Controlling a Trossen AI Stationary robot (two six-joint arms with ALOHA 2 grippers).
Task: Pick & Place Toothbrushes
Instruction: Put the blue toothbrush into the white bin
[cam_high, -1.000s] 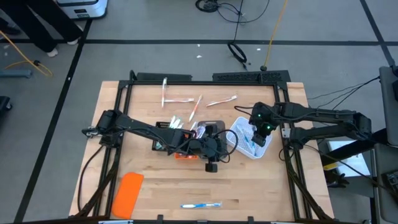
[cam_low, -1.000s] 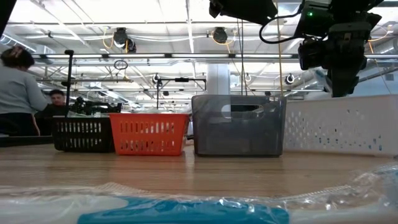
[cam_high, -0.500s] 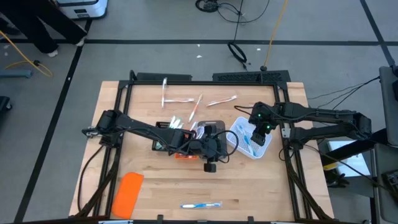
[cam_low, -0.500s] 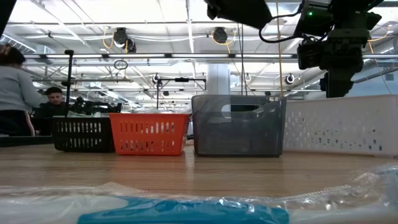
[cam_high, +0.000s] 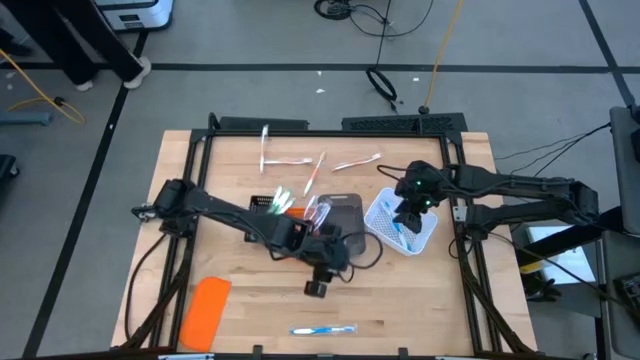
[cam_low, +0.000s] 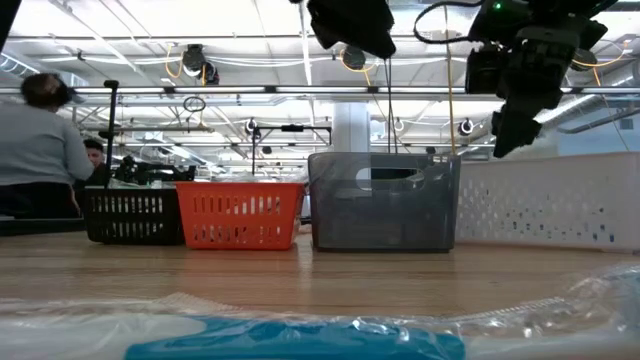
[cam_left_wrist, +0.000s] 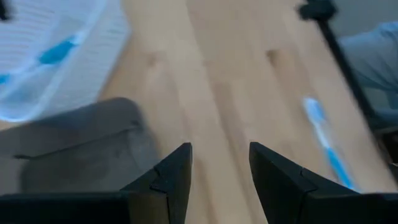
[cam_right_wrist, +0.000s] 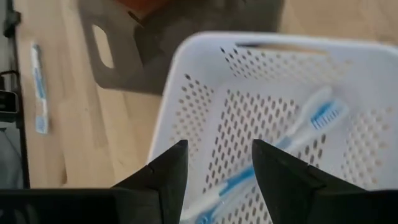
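Next, I take my left gripper over to the blue toothbrush near the front edge of the table and close it on its end nearer the orange slab (cam_high: 304, 331) (cam_left_wrist: 347, 180).
My right gripper (cam_right_wrist: 214, 168) hovers open over the white tray (cam_high: 403, 224), and a blue-white toothbrush (cam_right_wrist: 292, 146) lies flat on the tray's perforated floor. My left gripper (cam_left_wrist: 219, 165) is open with nothing between its fingers. It hangs above bare wood beside the grey tray (cam_left_wrist: 81, 152), near the table's middle (cam_high: 320, 278). Another blue toothbrush (cam_high: 322, 329) lies near the front edge and also shows in the left wrist view (cam_left_wrist: 326, 146). Several toothbrushes (cam_high: 316, 170) lie loose toward the far edge.
Black (cam_high: 262, 203), orange (cam_low: 240, 215) and grey (cam_high: 343, 212) trays stand in a row at mid-table, with toothbrushes (cam_high: 283, 195) in the black and orange ones and the grey one empty. A flat orange slab (cam_high: 205, 312) lies at the near left. People (cam_low: 40, 150) are in the room beyond the table.
My left gripper has swung away from the grey tray toward the table's near edge and a little to the left. My right gripper has tipped and shifted slightly toward the far left above the white tray; the toothbrush stays in the tray.
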